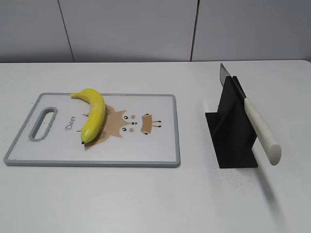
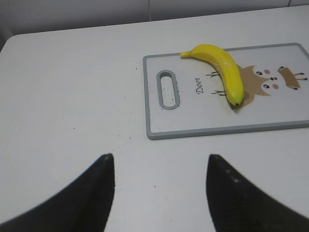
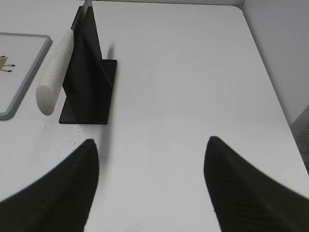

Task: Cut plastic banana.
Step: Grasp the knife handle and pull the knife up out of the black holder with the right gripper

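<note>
My right gripper needs to next take hold of the middle of the white handle (image 1: 261, 127) (image 3: 57, 70) of the knife that is resting in the black stand.
The plastic banana (image 1: 93, 114) is glossy yellow and lies on the left half of a white cutting board (image 1: 146, 150) with a grey rim and a deer drawing. It also shows in the left wrist view (image 2: 222, 70). A knife with a white handle (image 1: 261, 131) rests slanted in a black stand (image 1: 233, 141); both show in the right wrist view, the handle (image 3: 55, 72) against the stand (image 3: 89, 87). My left gripper (image 2: 159, 162) is open and empty above bare table, in front of the board's handle end. My right gripper (image 3: 150, 147) is open and empty, to the right of the stand. Neither gripper shows in the exterior view.
The board (image 2: 203, 128) has a slotted handle hole (image 2: 167, 89) at its left end. The white table (image 1: 146, 199) ends at a grey wall behind. In the right wrist view the table's right edge (image 3: 270, 92) drops off beside a wall.
</note>
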You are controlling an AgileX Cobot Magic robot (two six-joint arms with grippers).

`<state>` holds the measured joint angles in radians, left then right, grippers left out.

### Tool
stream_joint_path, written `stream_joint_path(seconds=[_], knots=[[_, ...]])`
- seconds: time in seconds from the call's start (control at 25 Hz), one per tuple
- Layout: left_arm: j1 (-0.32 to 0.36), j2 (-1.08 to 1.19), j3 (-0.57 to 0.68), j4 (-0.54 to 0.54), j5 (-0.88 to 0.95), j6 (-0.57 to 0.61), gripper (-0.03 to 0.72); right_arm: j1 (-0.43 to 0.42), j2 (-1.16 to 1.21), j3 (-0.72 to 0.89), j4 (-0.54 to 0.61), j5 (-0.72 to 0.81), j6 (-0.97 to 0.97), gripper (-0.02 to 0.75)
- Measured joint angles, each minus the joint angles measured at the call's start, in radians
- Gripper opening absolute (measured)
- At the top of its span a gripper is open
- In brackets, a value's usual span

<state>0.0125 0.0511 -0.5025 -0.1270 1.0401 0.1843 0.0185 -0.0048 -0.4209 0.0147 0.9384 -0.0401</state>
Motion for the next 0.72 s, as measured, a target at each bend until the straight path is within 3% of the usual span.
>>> stream_joint_path(seconds=[0.72], knots=[[0.000, 0.000, 0.000, 0.000, 0.000, 0.000, 0.583, 0.000, 0.000, 0.000, 0.044, 0.000, 0.000, 0.536]])
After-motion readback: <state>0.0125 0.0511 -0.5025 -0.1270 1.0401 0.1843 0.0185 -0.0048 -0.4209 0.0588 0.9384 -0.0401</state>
